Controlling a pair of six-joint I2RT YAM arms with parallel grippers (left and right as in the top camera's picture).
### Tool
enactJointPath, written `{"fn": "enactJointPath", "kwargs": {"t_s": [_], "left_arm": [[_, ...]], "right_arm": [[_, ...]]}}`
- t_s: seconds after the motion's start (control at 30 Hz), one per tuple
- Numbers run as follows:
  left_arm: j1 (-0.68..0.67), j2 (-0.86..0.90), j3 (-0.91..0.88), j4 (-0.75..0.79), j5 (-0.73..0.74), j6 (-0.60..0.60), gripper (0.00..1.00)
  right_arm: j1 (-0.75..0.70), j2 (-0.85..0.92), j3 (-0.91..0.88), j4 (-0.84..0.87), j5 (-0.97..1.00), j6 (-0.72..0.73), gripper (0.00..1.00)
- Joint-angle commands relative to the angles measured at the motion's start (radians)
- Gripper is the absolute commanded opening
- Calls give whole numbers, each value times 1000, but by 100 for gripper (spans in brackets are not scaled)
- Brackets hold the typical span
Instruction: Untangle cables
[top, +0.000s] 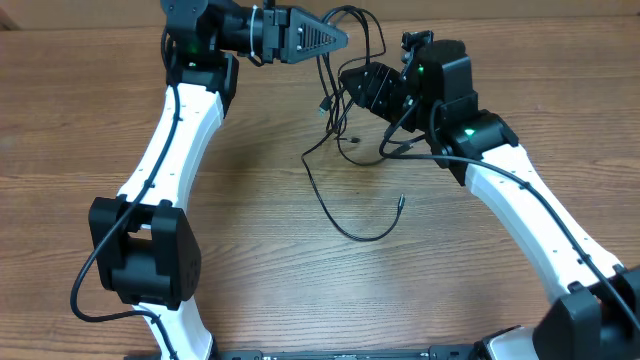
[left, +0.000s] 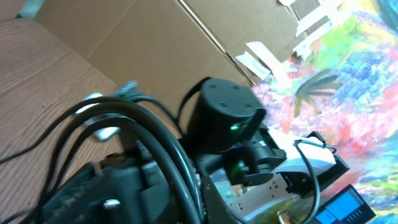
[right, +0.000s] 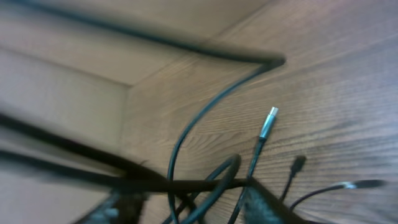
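Next, I release the bundle of black cables from my left gripper on the wood (top: 317, 138) between both grippers and the front edge.
A tangle of thin black cables (top: 340, 112) hangs from my left gripper over the back middle of the wooden table. My left gripper (top: 340, 40) points right above the tangle and is shut on black cable strands (left: 155, 143) that run up between its fingers (left: 186, 183). My right gripper (top: 348, 85) faces left into the tangle. Its fingers (right: 189, 196) are about half open, with one black cable stretched across between them and loops below. A silver USB plug (right: 268, 121) lies on the table just beyond. One loose cable end (top: 400, 202) trails toward the front.
A cardboard wall (right: 62, 93) stands at the table's back edge, close behind the tangle. The right arm's black wrist (left: 224, 118) shows very near in the left wrist view. Both white arms reach in from the front.
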Motion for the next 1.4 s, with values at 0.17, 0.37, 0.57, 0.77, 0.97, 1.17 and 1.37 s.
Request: {"fn": "enactJointPath", "kwargs": {"t_s": [0.17,0.37,0.57,0.77,0.97,1.17,1.37], "left_arm": [[29,0,17,-16,7,118,4],[128,0,17,-37,4,114,4],[170,0,17,-37,31,96,4],[166,0,17,-37,38,92,4],[93,0,-4,-79,39,135,4],[-11,0,-99,-269,2,373,4],[-92,0,-203,-787,-548,695,4]], "right_arm": [[-34,21,11,-112,-42,2,4],[-68,22,11,-380,-55,-198,7],[-112,22,11,-538,15,-301,33],[-193,22,11,-597,16,-377,52],[-312,22,11,-628,11,-390,61],[-343,22,11,-642,9,-434,71],[-343,22,11,-630,9,-434,73]]}}
